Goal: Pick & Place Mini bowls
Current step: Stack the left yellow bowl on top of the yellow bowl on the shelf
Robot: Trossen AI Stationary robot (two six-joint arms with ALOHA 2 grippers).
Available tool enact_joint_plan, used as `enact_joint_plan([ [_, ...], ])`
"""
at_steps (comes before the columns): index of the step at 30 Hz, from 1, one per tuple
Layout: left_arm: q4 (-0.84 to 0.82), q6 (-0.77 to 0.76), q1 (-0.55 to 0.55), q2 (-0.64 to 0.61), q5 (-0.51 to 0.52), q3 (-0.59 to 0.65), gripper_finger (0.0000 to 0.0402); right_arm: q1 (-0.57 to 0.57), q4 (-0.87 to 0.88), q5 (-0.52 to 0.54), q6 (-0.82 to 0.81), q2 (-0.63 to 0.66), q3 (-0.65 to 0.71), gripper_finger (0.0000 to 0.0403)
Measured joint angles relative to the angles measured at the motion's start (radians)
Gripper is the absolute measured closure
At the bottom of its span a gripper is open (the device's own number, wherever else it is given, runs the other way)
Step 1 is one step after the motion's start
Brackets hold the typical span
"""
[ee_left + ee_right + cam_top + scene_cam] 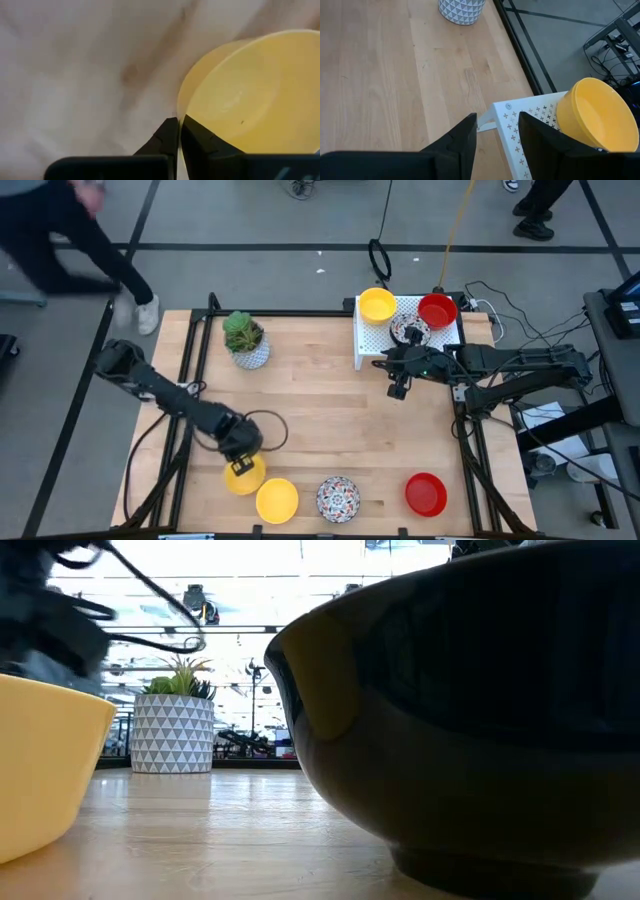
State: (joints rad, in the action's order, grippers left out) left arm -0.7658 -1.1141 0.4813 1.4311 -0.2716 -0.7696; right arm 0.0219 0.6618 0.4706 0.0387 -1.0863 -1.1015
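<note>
I should let go of the yellow bowl with my left gripper on the table's bare middle (315, 403), between the plant pot and my right gripper.
My left gripper (243, 454) points down near the table's front left, shut on a yellow mini bowl (245, 476). Along the near edge stand another yellow bowl (277, 500), a patterned bowl (338, 498) and a red bowl (426, 493). A white perforated rack (372, 340) at the far right bears a yellow bowl (377, 305), a red bowl (437, 310) and a patterned bowl (410, 330). My right gripper (398, 387) hangs open above the table beside the rack's near left corner (502, 112), holding nothing. My left gripper (179, 122) pinches the yellow bowl's rim (182, 111), one finger (197, 135) inside the bowl and the other (162, 137) outside its wall. The fingers come from above, slanting down. Whether the bowl's base is on the table I cannot tell.
A white triangle-patterned pot with a green plant (245, 340) stands at the far left of the table. In the low view a bowl (460, 710) fills the foreground, dark against the light. Bare wood lies in the table's middle. A person walks beyond the far left corner.
</note>
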Motion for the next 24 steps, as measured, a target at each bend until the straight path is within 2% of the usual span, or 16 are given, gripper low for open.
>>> enact_joint_plan([
  [6, 0.051, 0.192, -0.2, 0.0, 0.06, 0.0, 0.0392, 0.0, 0.0, 0.0, 0.0, 0.0, 0.0, 0.0271],
  [10, 0.161, 0.317, -0.333, 0.001, 0.092, 0.0, 0.0385, 0.0, 0.0, 0.0, 0.0, 0.0, 0.0, 0.0271],
  [14, 0.287, 0.432, -0.444, 0.01, 0.104, 0.0, 0.0395, 0.0, 0.0, 0.0, 0.0, 0.0, 0.0, 0.0271],
  [18, 0.385, 0.53, -0.531, 0.022, 0.125, -0.009, 0.0391, 0.0, -0.013, 0.0, 0.0, 0.0, 0.0, 0.0271],
  [24, 0.382, 0.7, -0.605, 0.095, 0.171, -0.115, 0.0383, 0.0, -0.065, -0.001, 0.0, -0.001, 0.0, 0.0271],
])
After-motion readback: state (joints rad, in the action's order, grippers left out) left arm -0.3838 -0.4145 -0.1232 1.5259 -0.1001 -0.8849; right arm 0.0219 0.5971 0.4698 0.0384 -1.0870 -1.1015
